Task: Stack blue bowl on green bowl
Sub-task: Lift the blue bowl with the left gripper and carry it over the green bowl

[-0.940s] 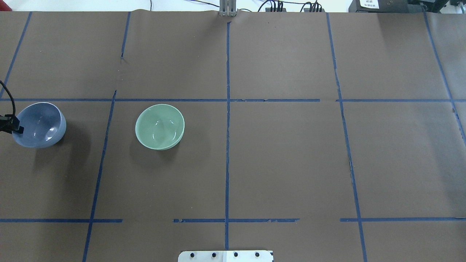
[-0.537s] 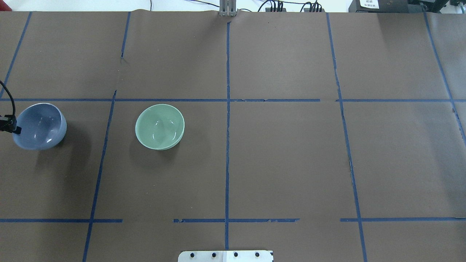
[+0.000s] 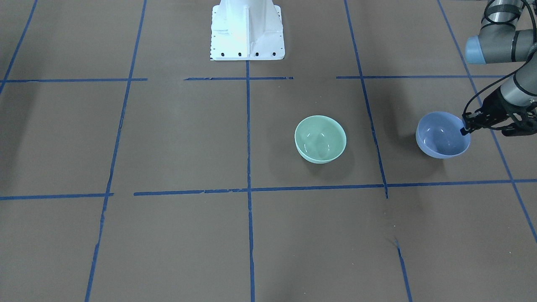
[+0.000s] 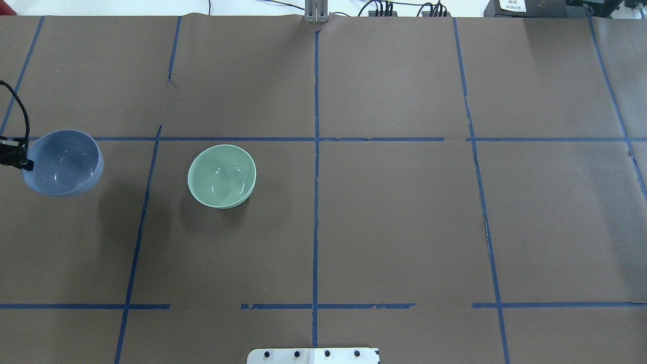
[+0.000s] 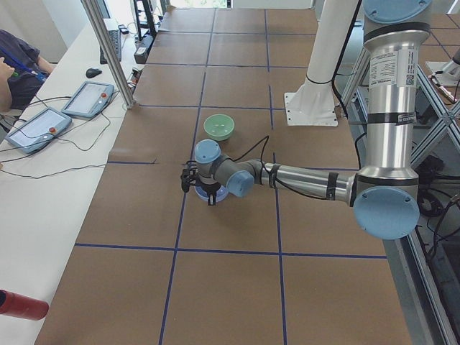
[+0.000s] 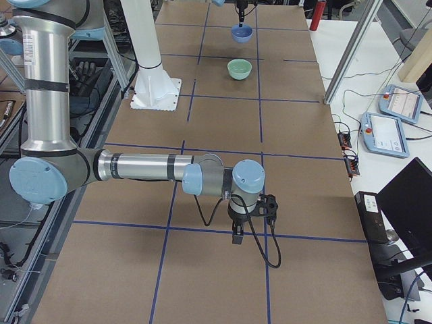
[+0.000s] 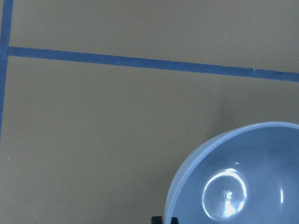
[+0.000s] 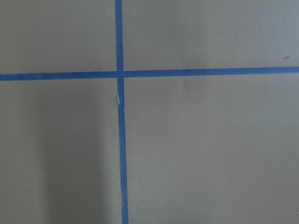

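My left gripper is to let go of the blue bowl inside the open hollow of the green bowl (image 3: 321, 135), so that it sits nested within the green bowl's rim.
The blue bowl (image 4: 63, 162) hangs above the table at the far left of the overhead view, its shadow on the paper below it. My left gripper (image 4: 22, 162) is shut on its rim at the outer side; it also shows in the front view (image 3: 463, 130) on the blue bowl (image 3: 442, 134). The left wrist view shows the bowl (image 7: 243, 177) from above. The green bowl (image 4: 221, 176) stands upright on the table to its right, apart from it, also in the front view (image 3: 320, 138). My right gripper (image 6: 237, 236) points down over the table far from both bowls; I cannot tell if it is open.
Brown paper with blue tape lines (image 4: 316, 151) covers the table. The white robot base (image 3: 246, 29) stands at the middle of the robot's edge. Pendants (image 5: 86, 97) and a metal post (image 5: 108, 50) are on the operators' side.
The blue bowl has risen off the table, gone from tilted to level, and shifted away from the robot and slightly right in the overhead view, still held by my left gripper. The green bowl has not moved.
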`<move>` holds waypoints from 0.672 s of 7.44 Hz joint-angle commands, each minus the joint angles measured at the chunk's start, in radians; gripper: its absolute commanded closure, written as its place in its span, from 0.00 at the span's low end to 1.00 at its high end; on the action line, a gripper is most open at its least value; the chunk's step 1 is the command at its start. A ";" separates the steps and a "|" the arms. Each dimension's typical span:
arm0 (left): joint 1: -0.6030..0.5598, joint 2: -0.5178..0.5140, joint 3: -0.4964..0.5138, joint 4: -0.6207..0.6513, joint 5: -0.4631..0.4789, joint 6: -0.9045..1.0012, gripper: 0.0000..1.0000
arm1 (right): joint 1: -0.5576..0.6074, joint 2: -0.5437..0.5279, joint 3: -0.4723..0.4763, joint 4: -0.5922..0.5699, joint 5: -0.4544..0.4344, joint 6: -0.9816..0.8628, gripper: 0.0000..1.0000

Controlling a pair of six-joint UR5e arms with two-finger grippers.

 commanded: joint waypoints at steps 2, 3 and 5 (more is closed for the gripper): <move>0.050 -0.125 -0.136 0.114 0.001 -0.295 1.00 | 0.000 0.000 0.000 0.000 0.000 -0.001 0.00; 0.118 -0.187 -0.132 0.116 0.001 -0.399 1.00 | 0.000 0.000 0.000 0.000 0.000 0.001 0.00; 0.248 -0.293 -0.096 0.116 0.004 -0.550 1.00 | 0.000 0.000 0.000 0.000 0.000 -0.001 0.00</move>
